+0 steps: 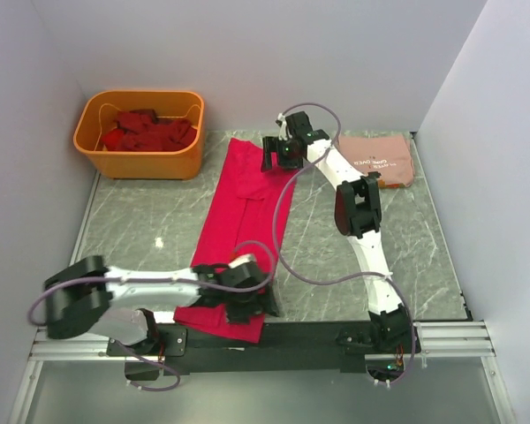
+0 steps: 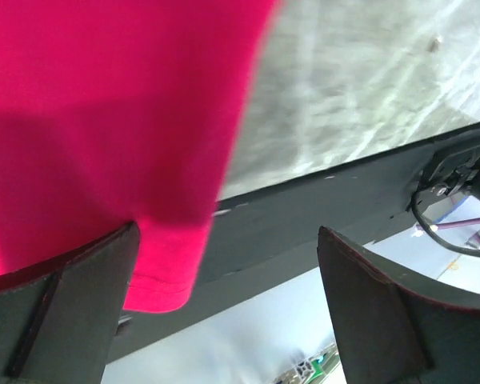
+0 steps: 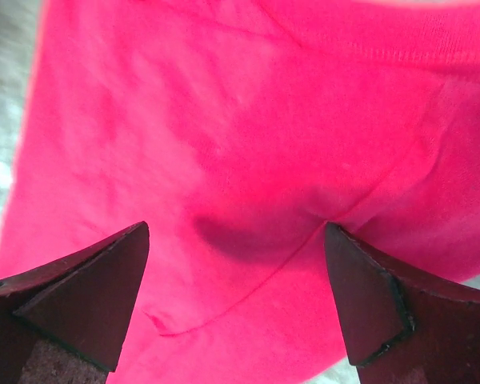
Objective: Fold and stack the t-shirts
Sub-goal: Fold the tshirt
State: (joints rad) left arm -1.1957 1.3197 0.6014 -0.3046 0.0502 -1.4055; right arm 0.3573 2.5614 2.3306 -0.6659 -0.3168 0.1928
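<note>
Next, my left gripper grabs the crimson-pink t-shirt's near-end corner (image 1: 178,319) on the orange tub's side, farther from the salmon-pink t-shirt.
A bright crimson-pink t-shirt (image 1: 243,234) lies folded lengthwise into a long strip from the table's back middle to its near edge. My left gripper (image 1: 247,305) hovers open over the strip's near end; in the left wrist view the cloth (image 2: 104,120) has its hem corner hanging past the table edge, nothing between the fingers. At the far end my right gripper (image 1: 276,156) stands open just above the cloth (image 3: 224,160), its fingertips (image 3: 104,272) apart over a seam. A dusty salmon-pink t-shirt (image 1: 377,157) lies folded at the back right. Dark red t-shirts (image 1: 150,131) fill the tub.
An orange plastic tub (image 1: 141,159) stands at the back left corner. The marbled grey table (image 1: 141,230) ends in a black rail (image 1: 318,334) at the near edge. White walls close in on three sides. Purple cables loop over the shirt and table.
</note>
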